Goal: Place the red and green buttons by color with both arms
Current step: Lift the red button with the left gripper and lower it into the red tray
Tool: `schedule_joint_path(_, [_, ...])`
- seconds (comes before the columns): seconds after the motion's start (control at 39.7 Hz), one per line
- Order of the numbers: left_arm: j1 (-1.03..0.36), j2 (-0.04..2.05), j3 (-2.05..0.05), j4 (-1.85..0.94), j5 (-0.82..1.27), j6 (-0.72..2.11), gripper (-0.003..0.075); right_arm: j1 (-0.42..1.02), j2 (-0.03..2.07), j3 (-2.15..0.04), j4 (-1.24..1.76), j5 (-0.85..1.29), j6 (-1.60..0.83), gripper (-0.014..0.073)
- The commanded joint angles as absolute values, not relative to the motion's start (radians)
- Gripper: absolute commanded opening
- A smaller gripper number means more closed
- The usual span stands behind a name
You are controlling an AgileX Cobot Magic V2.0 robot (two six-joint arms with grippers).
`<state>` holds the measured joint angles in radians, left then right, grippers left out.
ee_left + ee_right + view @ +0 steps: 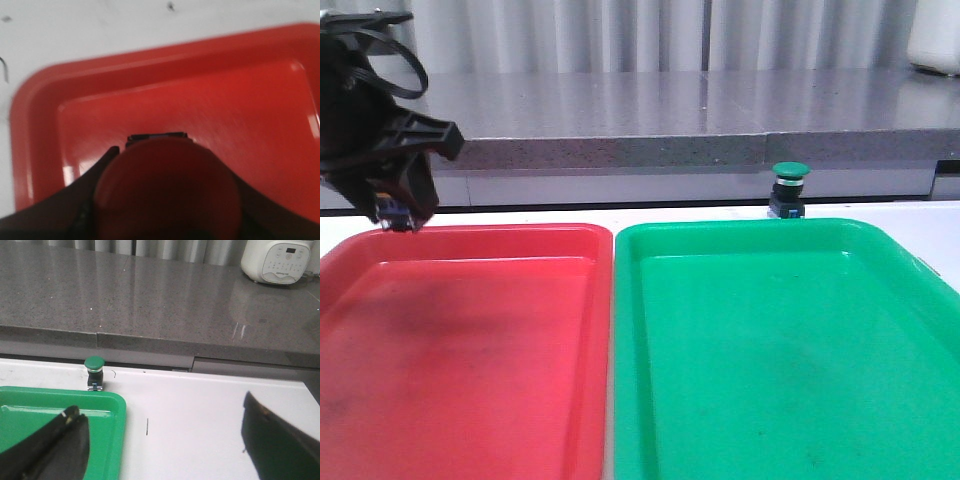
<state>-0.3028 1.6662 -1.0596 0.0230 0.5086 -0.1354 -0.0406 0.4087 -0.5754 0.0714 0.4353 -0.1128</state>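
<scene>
My left gripper is going to release the red button so that I leave it upright near the middle of the red tray's bottom (417, 374). The red button now hangs over that tray's far corner.
The red button (167, 192) fills the left wrist view, its red cap between the dark fingers and its black base just past the cap. My left gripper (162, 155) is shut on it. In the front view that gripper (400, 215) hangs over the far left corner of the red tray (470, 330). The green button (790, 187) stands upright on the white table just behind the green tray (790, 350). It also shows in the right wrist view (94, 371). My right gripper (160, 440) is open and empty, well short of the green button, and is out of the front view.
The two trays lie side by side, red left, green right, and fill the near table. A grey stone counter (670, 110) runs along behind the table. A white appliance (280, 260) stands on it at the right.
</scene>
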Motion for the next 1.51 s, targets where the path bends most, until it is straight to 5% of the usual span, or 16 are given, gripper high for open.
schedule_joint_path(0.0, [-0.363,1.616,-1.052,0.016,0.503,-0.148,0.0041,-0.046,0.422,-0.611,0.074,0.357,-0.115,0.0633])
schedule_joint_path(0.91, [-0.443,1.664,-0.95,-0.071,0.568,-0.195,0.005,-0.046,0.422,-0.611,0.074,0.357,-0.115,0.0633])
schedule_joint_path(1.01, [-0.443,1.668,-0.95,-0.071,0.556,-0.195,0.0122,-0.046,0.422,-0.611,0.074,0.357,-0.115,0.0633])
schedule_joint_path(1.26, [-0.443,1.663,-0.95,-0.09,0.56,-0.195,0.0524,-0.046,0.422,-0.611,0.074,0.357,-0.115,0.0633])
schedule_joint_path(1.49, [-0.443,1.57,-0.95,-0.092,0.565,-0.193,0.0568,-0.046,0.422,-0.611,0.074,0.357,-0.115,0.0633])
